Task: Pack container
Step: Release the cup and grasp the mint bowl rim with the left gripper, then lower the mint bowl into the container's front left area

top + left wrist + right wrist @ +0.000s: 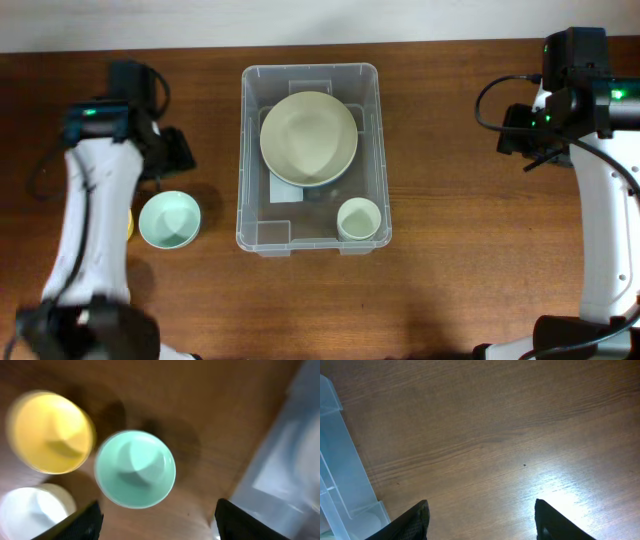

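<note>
Next, I close my left gripper on the mint bowl's rim (198, 209) (174, 470), on the side facing the clear plastic container.
The clear plastic container (311, 158) stands mid-table; it holds a large cream bowl (309, 137) and a small cream cup (359, 218). Its wall shows in the left wrist view (285, 460) and the right wrist view (340, 470). A mint bowl (169, 219) sits on the table left of it, also in the left wrist view (135, 468), with a yellow bowl (50, 432) and a white bowl (32, 510) beside it. My left gripper (157, 520) is open above the table just short of the mint bowl. My right gripper (480, 520) is open and empty over bare wood.
The yellow bowl (129, 224) peeks out under my left arm in the overhead view. My right arm (575, 90) stands at the far right of the wooden table (460, 250).
</note>
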